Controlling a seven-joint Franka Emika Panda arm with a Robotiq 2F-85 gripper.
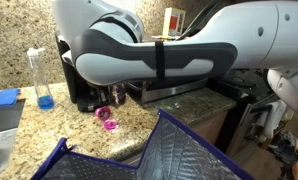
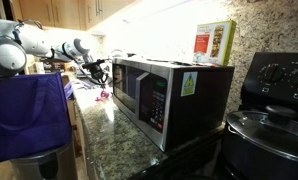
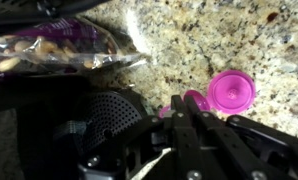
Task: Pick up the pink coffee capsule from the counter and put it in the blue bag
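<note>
My gripper's closed fingers are too high above the small pink piece beside the round side of the capsule. I will open them, move lower and grip that small pink piece (image 1: 102, 113).
The pink coffee capsule (image 3: 232, 92) lies on the speckled granite counter (image 3: 189, 40), its round face toward the wrist camera. It also shows in both exterior views (image 1: 110, 124) (image 2: 102, 95). A second small pink piece (image 1: 102, 113) sits just beside it, partly hidden behind my fingertips in the wrist view. My gripper (image 3: 190, 103) hangs close above that piece, left of the capsule, with its fingers pressed together and nothing between them. The blue bag (image 1: 169, 150) stands open in front of the counter, showing its quilted silver lining; it also appears in an exterior view (image 2: 29, 110).
A black coffee maker (image 1: 84, 85) stands right behind the capsule. A clear bottle with blue liquid (image 1: 41, 80) and a blue sponge block (image 1: 6, 97) are on the counter. A snack packet (image 3: 59, 45) lies nearby. A microwave (image 2: 169, 95) stands along the counter.
</note>
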